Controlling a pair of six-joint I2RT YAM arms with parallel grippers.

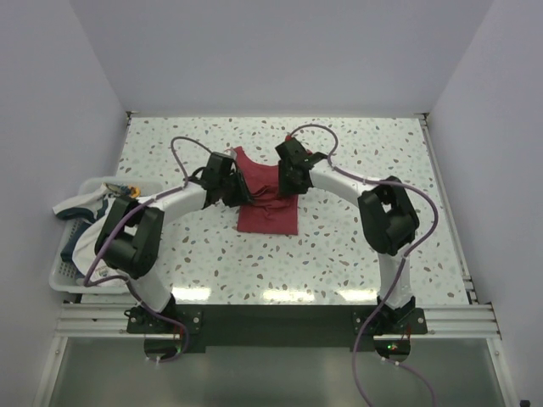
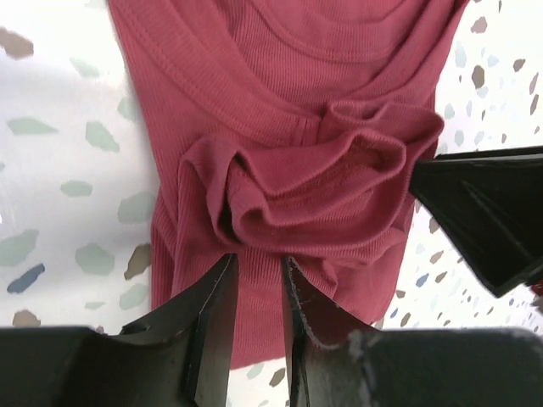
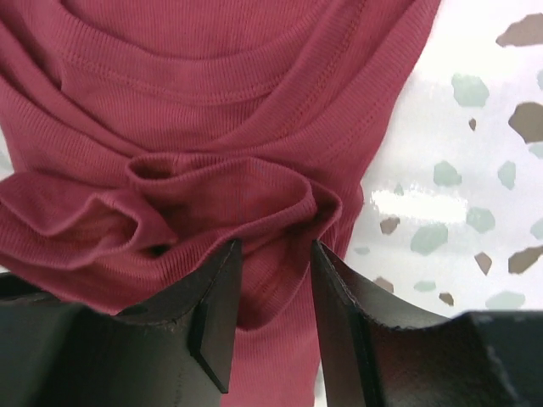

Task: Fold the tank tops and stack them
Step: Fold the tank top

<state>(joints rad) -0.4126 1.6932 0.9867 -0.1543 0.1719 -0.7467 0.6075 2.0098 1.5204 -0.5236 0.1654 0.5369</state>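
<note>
The dark red tank top's upper layer is bunched across it, so the robot's right gripper should pinch the fold at the tank top's side edge (image 3: 325, 210) and smooth it straight before folding any further.
The dark red tank top (image 1: 270, 212) lies in the middle of the table, its middle bunched into folds (image 2: 322, 182). Both grippers hover over that bunched middle. My left gripper (image 2: 259, 259) stands slightly open, and flat red cloth shows through the narrow gap between its jaws. My right gripper (image 3: 274, 246) is open wider, with a raised fold of the cloth (image 3: 229, 191) just at its fingertips. In the top view the left gripper (image 1: 231, 182) and right gripper (image 1: 291, 174) flank the top's middle. The white tank top (image 1: 85, 208) with navy trim hangs over a basket at the left.
A white slotted basket (image 1: 64, 280) sits at the table's left edge. A black part of the right gripper (image 2: 484, 212) shows close by in the left wrist view. White walls surround the speckled table (image 1: 382, 153) on three sides.
</note>
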